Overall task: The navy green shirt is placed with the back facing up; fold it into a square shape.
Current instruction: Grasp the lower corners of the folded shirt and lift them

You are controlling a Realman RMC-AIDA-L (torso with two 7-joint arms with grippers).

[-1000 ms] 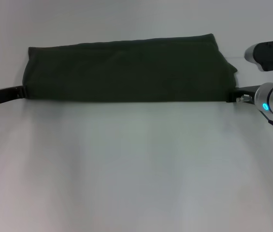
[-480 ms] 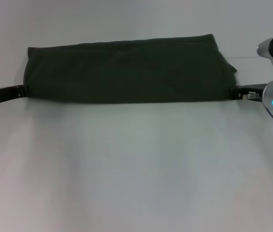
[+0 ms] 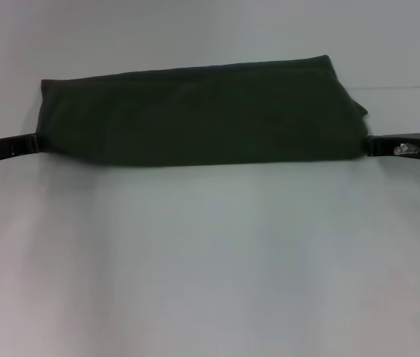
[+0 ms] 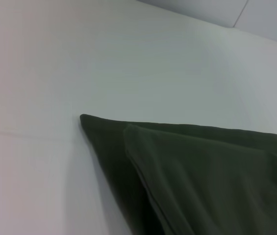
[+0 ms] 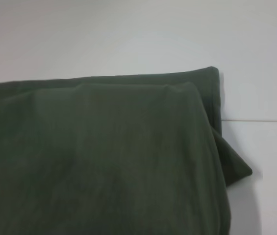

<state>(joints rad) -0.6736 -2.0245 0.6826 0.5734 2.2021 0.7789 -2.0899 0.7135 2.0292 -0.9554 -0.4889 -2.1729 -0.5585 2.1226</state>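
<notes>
The fingers of my right gripper sit only at the outer edge of the band's near corner, so next I open them and take the fabric further in before folding (image 3: 351,147).
The navy green shirt (image 3: 195,111) lies folded into a long band across the far part of the white table. My left gripper (image 3: 31,142) is at the band's left end, by its near corner. My right gripper (image 3: 373,145) is at the right end, by its near corner. Both reach in low from the sides and touch or nearly touch the fabric. The left wrist view shows a pointed corner with layered folds (image 4: 202,176). The right wrist view shows the stacked layers and a small flap sticking out at the end (image 5: 104,156).
The white table (image 3: 210,260) stretches in front of the shirt. A thin seam line runs across the surface behind the shirt's right end (image 3: 395,87).
Both arms have drawn outward, the right one more. The shirt's right end has shifted a little to the right and its near edge sits slightly closer to me.
</notes>
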